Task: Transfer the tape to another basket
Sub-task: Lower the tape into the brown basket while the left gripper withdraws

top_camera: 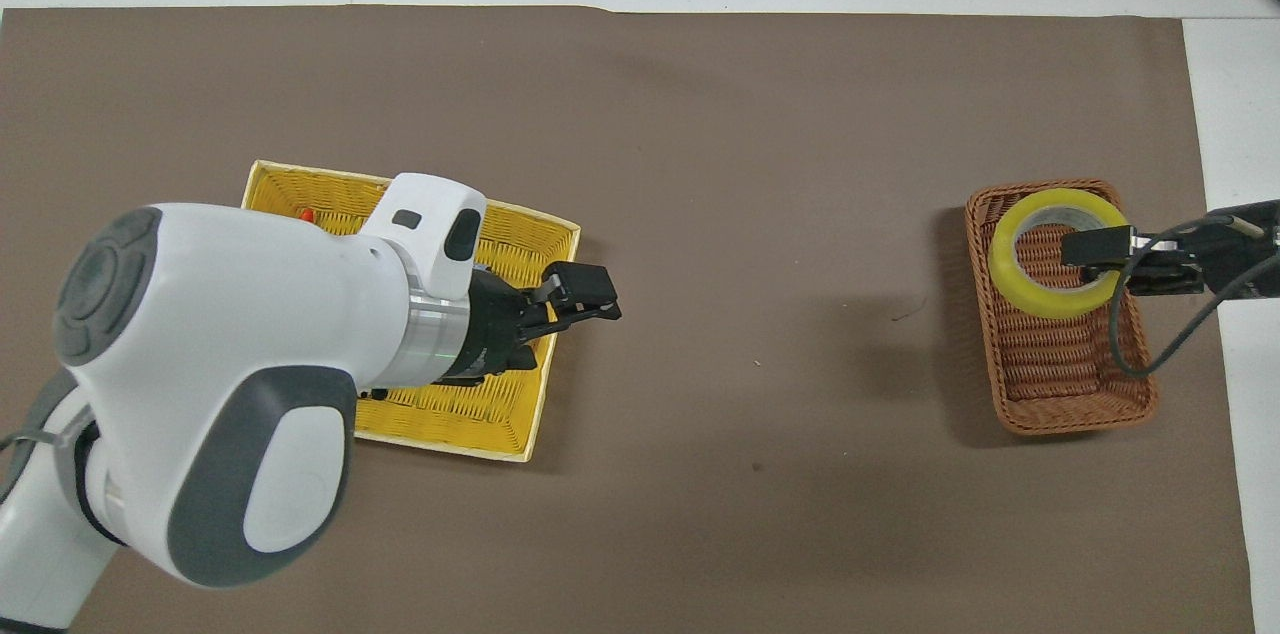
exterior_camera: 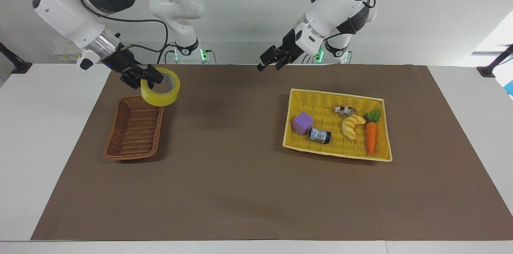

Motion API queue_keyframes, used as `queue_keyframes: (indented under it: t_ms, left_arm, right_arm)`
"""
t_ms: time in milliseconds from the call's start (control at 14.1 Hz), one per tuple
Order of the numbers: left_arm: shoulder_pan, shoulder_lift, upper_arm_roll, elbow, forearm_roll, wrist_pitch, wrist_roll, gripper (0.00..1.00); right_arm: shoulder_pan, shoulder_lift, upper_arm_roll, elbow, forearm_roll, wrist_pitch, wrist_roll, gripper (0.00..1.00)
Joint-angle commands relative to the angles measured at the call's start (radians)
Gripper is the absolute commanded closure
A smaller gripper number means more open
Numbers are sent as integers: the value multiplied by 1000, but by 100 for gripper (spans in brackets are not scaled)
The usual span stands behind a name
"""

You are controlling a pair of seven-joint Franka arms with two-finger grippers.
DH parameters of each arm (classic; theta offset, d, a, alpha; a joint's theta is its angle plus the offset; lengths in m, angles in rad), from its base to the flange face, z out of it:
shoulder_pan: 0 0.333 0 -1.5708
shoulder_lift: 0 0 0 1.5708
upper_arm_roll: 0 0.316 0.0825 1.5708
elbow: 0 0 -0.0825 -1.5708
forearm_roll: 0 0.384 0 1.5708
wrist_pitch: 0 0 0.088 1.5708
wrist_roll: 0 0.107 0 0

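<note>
Next, I release the tape with my right gripper on the brown wicker basket's bottom (top_camera: 1048,288), by its long side facing the yellow tray.
My right gripper (exterior_camera: 150,79) is shut on the tape (exterior_camera: 160,99), a yellowish ring with a white core. It grips the ring's wall with one finger inside the hole. It holds the tape level and low over the small brown wicker basket (exterior_camera: 134,134). In the overhead view, the tape (top_camera: 1005,259) lies within the basket's (top_camera: 1065,364) outline. My left gripper (exterior_camera: 268,63) is open and empty, raised high over the yellow tray's inner edge. In the overhead view, it (top_camera: 585,299) covers the middle of the yellow tray's right side.
The flat yellow woven tray (exterior_camera: 336,93) toward the left arm's end holds a purple cube (exterior_camera: 302,122), a dark bottle (exterior_camera: 320,135), a croissant toy (exterior_camera: 351,125), a carrot (exterior_camera: 371,137) and a small cow figure (exterior_camera: 344,110). A brown mat (exterior_camera: 232,174) covers the table.
</note>
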Motion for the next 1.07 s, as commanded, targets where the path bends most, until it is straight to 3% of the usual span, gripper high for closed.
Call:
queue_keyframes:
  t_ms: [0, 284, 569, 853, 924, 995]
  left_arm:
    - [72, -23, -8, -26, 107, -20, 125, 0]
    - [145, -17, -8, -18, 310, -32, 248, 0]
    - [182, -2, -8, 13, 396, -67, 294, 0]
    - [186, 31, -8, 85, 422, -130, 294, 0]
    - [181, 52, -8, 117, 456, -158, 296, 0]
    - [176, 61, -9, 140, 482, -170, 302, 0]
  right_arm:
    - [-30, 25, 13, -53, -7, 48, -63, 100]
    - [-78, 96, 13, -67, -9, 111, -176, 100]
    - [-93, 171, 13, -67, -9, 169, -251, 100]
    - [-95, 192, 13, -68, -9, 197, -277, 95]
    - [-93, 193, 13, -68, -9, 199, -279, 79]
    - [-93, 194, 13, -68, -9, 199, -279, 52]
